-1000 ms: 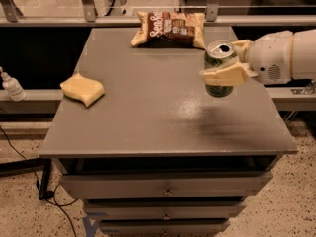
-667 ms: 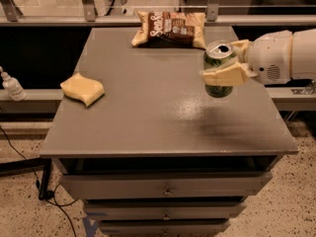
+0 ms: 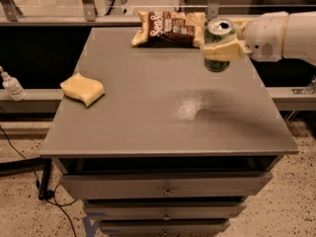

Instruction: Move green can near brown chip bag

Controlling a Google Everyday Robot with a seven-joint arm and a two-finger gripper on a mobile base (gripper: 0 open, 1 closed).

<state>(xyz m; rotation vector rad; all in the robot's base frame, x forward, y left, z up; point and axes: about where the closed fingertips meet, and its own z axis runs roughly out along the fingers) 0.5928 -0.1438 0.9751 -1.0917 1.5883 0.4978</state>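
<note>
My gripper is going to put the green can down upright on the grey table [image 3: 212, 54], beside the near end of the brown chip bag. The can is held in the air above the table.
The green can [image 3: 217, 33] is upright with its silver top showing, held in the air above the back right of the grey table [image 3: 163, 112]. My gripper [image 3: 223, 48] reaches in from the right on a white arm and is shut on the can, its pale fingers [image 3: 224, 51] wrapped around the can's middle. The brown chip bag [image 3: 170, 27] lies flat at the table's back edge, just left of the can and close to it.
A yellow sponge [image 3: 82, 88] lies near the table's left edge. A small bottle [image 3: 11, 84] stands on a ledge off the table to the left. Drawers [image 3: 165, 191] sit below the table top. A rail runs behind the table.
My gripper has carried the green can toward the back of the table, closer to the brown chip bag. The bag and the sponge have not moved.
</note>
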